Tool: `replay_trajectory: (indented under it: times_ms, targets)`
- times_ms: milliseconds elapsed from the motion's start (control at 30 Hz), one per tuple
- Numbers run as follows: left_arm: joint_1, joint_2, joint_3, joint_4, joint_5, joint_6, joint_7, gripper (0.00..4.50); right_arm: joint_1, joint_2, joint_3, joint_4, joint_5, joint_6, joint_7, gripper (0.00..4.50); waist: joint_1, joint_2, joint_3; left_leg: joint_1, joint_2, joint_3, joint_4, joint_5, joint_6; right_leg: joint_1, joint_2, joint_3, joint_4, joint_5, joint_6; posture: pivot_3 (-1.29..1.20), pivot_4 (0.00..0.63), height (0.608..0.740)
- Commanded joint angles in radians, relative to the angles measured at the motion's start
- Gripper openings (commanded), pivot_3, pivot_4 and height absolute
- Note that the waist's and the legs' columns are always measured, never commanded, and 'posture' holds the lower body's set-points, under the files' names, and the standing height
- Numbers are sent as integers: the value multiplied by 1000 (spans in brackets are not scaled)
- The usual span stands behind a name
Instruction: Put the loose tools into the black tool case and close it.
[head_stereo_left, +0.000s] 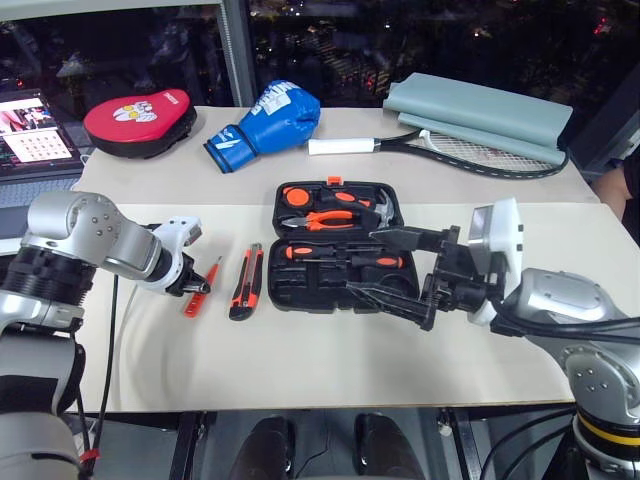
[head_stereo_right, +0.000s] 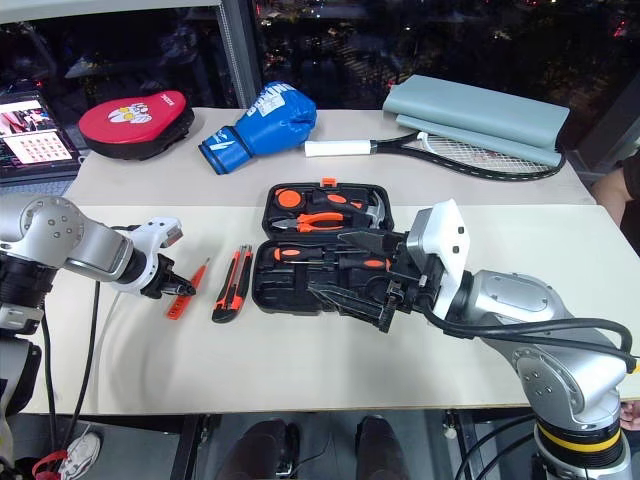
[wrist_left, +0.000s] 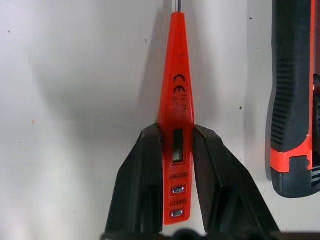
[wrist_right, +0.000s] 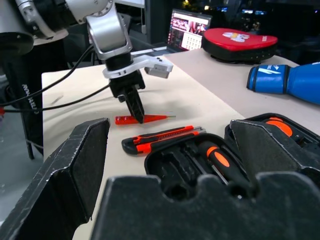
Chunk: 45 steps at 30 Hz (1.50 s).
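Observation:
My left gripper needs to let go of the tester in the case's front half (head_stereo_left: 309, 267), alongside the orange-black screwdrivers.
The slim orange tester screwdriver (wrist_left: 177, 95) lies on the table left of the black tool case (head_stereo_left: 283, 292). My left gripper (head_stereo_left: 192, 287) points down at it, its fingers (wrist_left: 145, 170) pressed against both sides of the handle end. The orange-black utility knife (head_stereo_left: 246, 282) lies between the tester and the case. The case stands open, with two orange-black screwdrivers (head_stereo_left: 345, 258) in the front half and pliers (head_stereo_left: 325, 218) and a hammer in the back half. My right gripper (head_stereo_left: 372, 264) hovers open over the case's front right, holding nothing.
At the back of the table lie a red oval pad (head_stereo_left: 140, 120), a blue boxing glove (head_stereo_left: 265, 122), a racket (head_stereo_left: 450, 150) and a grey-green mat (head_stereo_left: 480, 110). A laptop (head_stereo_left: 30, 130) sits beyond the left edge.

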<state>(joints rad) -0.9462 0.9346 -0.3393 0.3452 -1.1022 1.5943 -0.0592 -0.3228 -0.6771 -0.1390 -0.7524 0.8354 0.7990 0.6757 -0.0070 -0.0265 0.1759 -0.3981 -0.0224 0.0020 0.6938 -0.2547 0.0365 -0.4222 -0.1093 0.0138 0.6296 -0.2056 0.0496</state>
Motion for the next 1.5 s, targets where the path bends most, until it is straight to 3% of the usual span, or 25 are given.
replay_trajectory:
  times_ms: [33,200,267,400,500,633,733,867,1167,1500]
  targets:
    - [8,-11,-20,14,61,20,-47,414,10,-28,-40,-36,32,-29,12,4500,0,0,0,0,0,0,0,0,0,0,0,0,0,0,0,0,150,736]
    - [-99,102,-310,-50,425,-327,-508,414,45,-76,-63,-49,55,-26,24,4500,1,0,0,-1,-2,2,0,0,-1,0,1,0,-1,0,-1,0,150,736]
    - [-168,113,-408,-4,606,-581,-747,414,60,-94,-78,-57,69,-17,20,4500,3,-1,0,-1,0,2,0,0,-1,-1,2,0,-1,0,-1,0,150,736]
    - [-307,61,-480,118,828,-949,-1117,414,106,-131,-115,-77,102,-5,9,4500,13,-4,2,-8,0,2,1,1,-1,-4,3,-2,-4,-1,-2,0,150,736]
    - [-377,-40,-467,189,897,-1080,-1284,414,138,-153,-136,-88,117,-5,-3,4500,23,-5,2,-10,1,2,2,-2,3,-3,2,-3,-7,-2,0,0,150,736]
    - [-438,-208,-448,270,1001,-1221,-1355,414,169,-166,-154,-108,140,-7,-33,4500,25,-5,2,-15,-1,1,5,-4,7,-4,-1,-2,-6,-3,5,0,150,736]
    - [-445,-329,-417,269,1020,-1183,-1386,414,188,-172,-162,-122,155,-10,-61,4500,20,-6,3,-19,-1,0,9,-5,10,-6,-1,-3,-5,-1,7,0,150,736]
    - [-413,-407,-412,220,1075,-1162,-1391,414,217,-177,-174,-145,167,-12,-94,4500,8,-6,3,-22,-2,1,11,-7,12,-7,-2,-1,-6,0,10,0,150,736]
    - [-364,-487,-405,235,1200,-1099,-1355,414,268,-186,-193,-179,186,-25,-155,4500,9,-6,3,-20,-1,0,15,-6,11,-7,-1,-1,-4,0,9,0,150,736]
    - [-323,-479,-389,220,1250,-1060,-1404,414,263,-185,-186,-178,190,-30,-188,4500,13,-6,3,-20,-1,0,18,-7,12,-6,-1,-1,-3,0,10,0,150,736]
